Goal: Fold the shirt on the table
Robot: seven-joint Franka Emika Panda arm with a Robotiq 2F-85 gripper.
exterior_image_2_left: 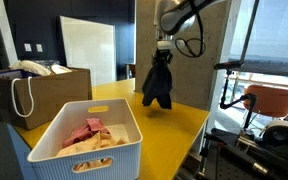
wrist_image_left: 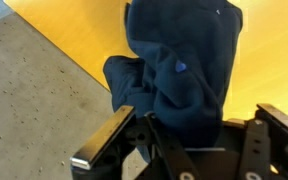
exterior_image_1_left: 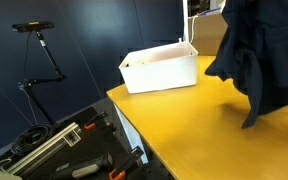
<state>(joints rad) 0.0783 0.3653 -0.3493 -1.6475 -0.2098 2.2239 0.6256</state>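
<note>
I will drop the dark blue shirt from my gripper in the middle of the white slatted basket (exterior_image_1_left: 164,55), among the clothes.
A dark blue shirt (exterior_image_2_left: 157,85) hangs bunched from my gripper (exterior_image_2_left: 163,50), lifted above the yellow table (exterior_image_2_left: 179,125). In an exterior view it dangles at the upper right (exterior_image_1_left: 254,55), its lower end close to the tabletop (exterior_image_1_left: 204,125). In the wrist view the shirt (wrist_image_left: 184,70) fills the space between the black fingers of the gripper (wrist_image_left: 189,135), which is shut on the cloth. The fingertips themselves are hidden by the fabric.
A white slatted basket (exterior_image_2_left: 44,150) (exterior_image_1_left: 162,72) holding pink and beige clothes stands on the table. A brown box with a white bag (exterior_image_2_left: 29,90) stands behind it. A camera stand (exterior_image_1_left: 39,45) and tools (exterior_image_1_left: 69,145) are beside the table. A chair (exterior_image_2_left: 269,100) stands near the window.
</note>
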